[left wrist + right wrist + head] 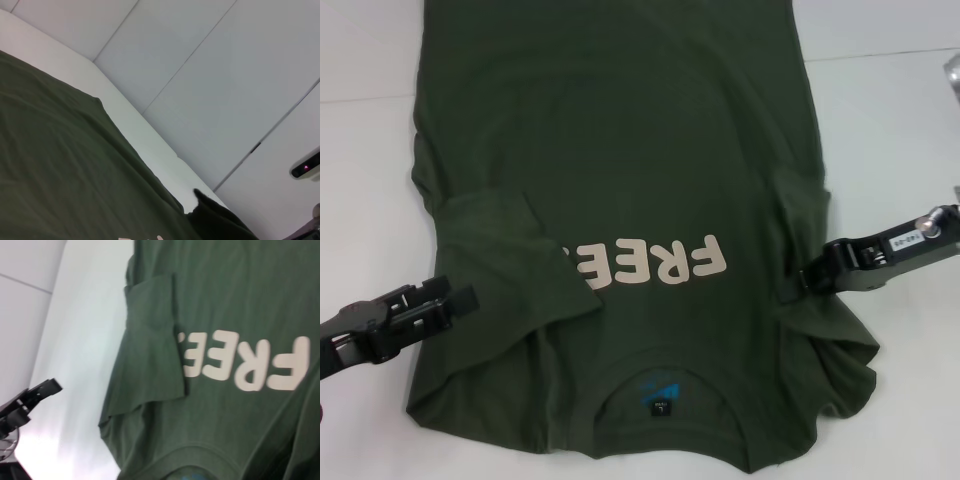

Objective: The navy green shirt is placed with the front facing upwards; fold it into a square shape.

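Note:
I need to have my right gripper release the bunched sleeve edge on the R of the cream lettering (684, 265) (262, 364), letting go of it there.
The navy green shirt (620, 150) lies front up on the white table (365, 150), collar toward me, with the cream lettering (665, 262) upside down. Its left sleeve (510, 240) is folded inward over the chest and covers the end of the lettering. The blue neck label (660, 392) shows inside the collar. My left gripper (465, 298) hovers open over the shirt's left edge, holding nothing. My right gripper (803, 278) is shut on the bunched right sleeve edge. The right wrist view shows the shirt (225, 300), the lettering (250, 362) and the left gripper (40, 397) beyond it.
Bare white table lies on both sides of the shirt. Part of my right arm shows at the far right edge. In the left wrist view, the shirt (60, 165) stops short of the table's edge, with white wall panels (210, 75) behind.

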`<state>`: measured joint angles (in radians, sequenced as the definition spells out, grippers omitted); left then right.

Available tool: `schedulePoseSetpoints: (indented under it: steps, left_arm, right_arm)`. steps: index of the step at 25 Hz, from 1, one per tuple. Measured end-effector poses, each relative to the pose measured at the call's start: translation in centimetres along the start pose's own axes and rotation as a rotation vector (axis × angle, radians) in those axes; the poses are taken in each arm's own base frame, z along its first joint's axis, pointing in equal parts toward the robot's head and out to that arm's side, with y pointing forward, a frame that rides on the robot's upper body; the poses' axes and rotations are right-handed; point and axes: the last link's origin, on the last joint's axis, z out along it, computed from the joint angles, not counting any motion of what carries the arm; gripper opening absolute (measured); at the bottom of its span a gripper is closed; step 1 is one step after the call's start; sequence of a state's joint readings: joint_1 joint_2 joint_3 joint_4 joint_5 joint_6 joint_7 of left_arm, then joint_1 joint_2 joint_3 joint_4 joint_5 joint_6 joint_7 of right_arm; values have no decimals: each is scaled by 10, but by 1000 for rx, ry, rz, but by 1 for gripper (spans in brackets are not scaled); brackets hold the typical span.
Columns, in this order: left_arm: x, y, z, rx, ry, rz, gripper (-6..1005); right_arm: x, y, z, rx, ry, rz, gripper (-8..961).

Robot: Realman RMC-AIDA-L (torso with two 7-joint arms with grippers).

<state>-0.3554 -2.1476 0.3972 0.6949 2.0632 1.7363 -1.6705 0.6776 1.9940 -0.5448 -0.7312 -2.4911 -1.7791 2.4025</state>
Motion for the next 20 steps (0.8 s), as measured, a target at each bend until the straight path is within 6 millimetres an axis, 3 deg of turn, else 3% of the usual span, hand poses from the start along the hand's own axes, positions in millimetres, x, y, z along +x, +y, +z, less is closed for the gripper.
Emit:
schedulePoseSetpoints:
  steps: [10, 20]
  left_arm:
    - [-1, 0, -1, 2, 0, -2, 767]
    - [-1, 0, -1, 3, 0, -3, 768]
  right_arm:
    - [-10, 10, 15, -38, -2, -32, 57]
    - [-14, 5, 30, -35, -32, -13, 67]
